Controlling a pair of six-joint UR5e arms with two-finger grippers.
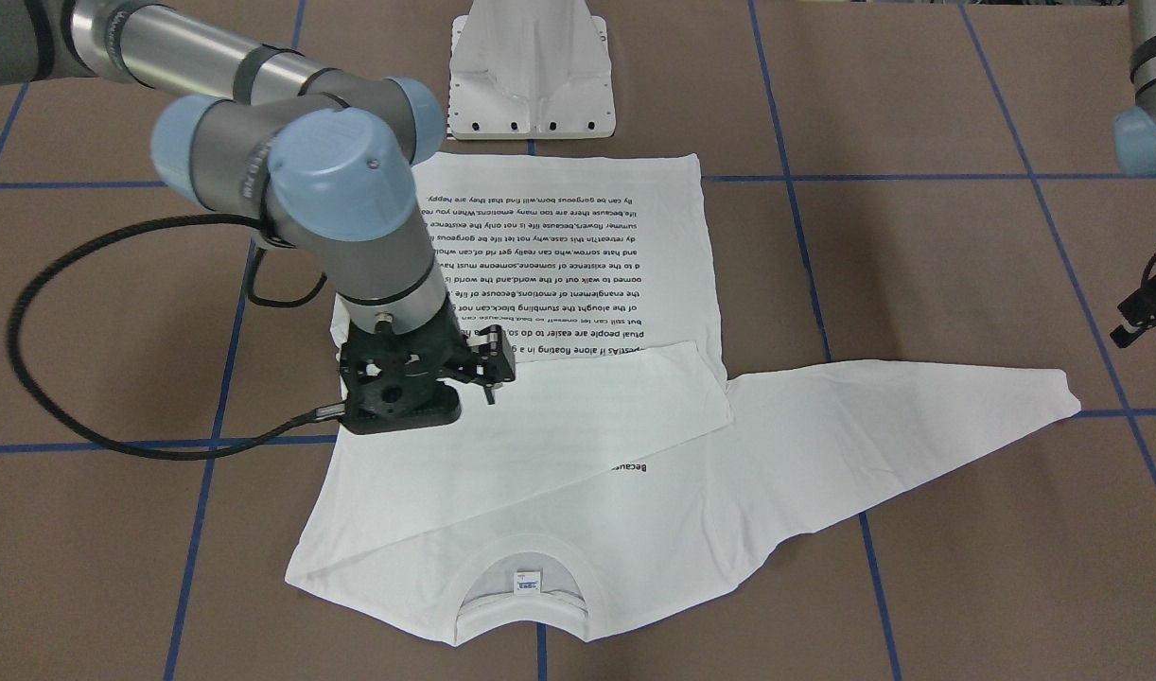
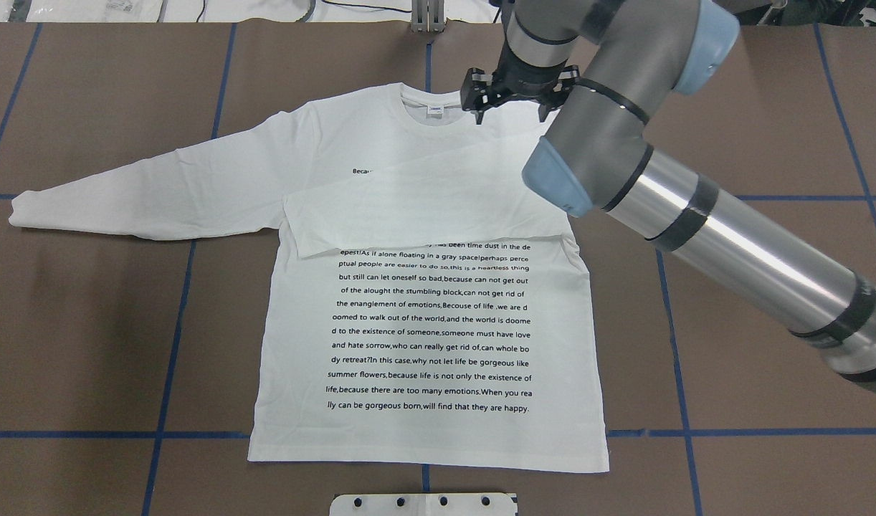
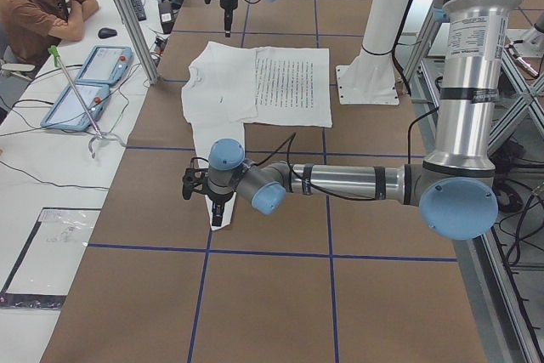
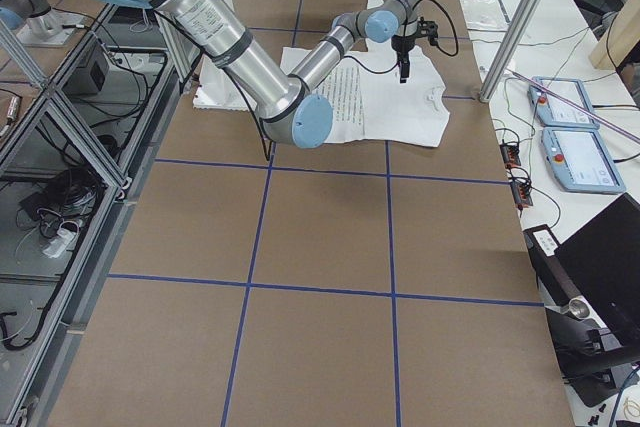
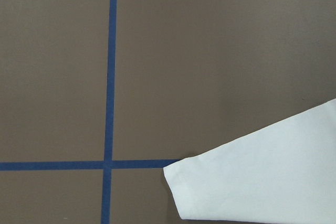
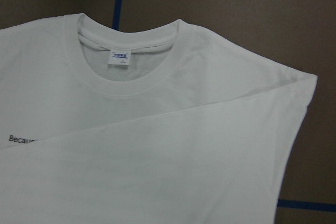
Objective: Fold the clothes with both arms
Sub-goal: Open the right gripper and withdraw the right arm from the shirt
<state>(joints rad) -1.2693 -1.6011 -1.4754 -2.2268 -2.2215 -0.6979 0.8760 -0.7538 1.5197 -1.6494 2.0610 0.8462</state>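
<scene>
The left gripper will next move to the outstretched sleeve and close on the cuff's corner nearer the shirt's hem (image 1: 1051, 378) (image 5: 200, 211).
The white long-sleeved shirt (image 2: 424, 315) lies flat on the brown table with its black text facing up. One sleeve (image 2: 424, 208) is folded across the chest. The other sleeve (image 2: 144, 201) stretches out sideways, and its cuff (image 5: 252, 177) shows in the left wrist view. My right gripper (image 2: 510, 113) hangs above the shoulder beside the collar (image 6: 126, 72); its fingers stand apart and hold nothing. My left gripper (image 3: 208, 201) hovers over the outstretched cuff, and only its edge (image 1: 1146, 312) shows in the front view. It is open.
The white pedestal base (image 1: 531, 76) stands just past the shirt's hem. Blue tape lines (image 2: 173, 344) grid the table. A person (image 3: 38, 6) sits at a side desk with two tablets (image 3: 85, 87), behind an aluminium post (image 3: 127, 14).
</scene>
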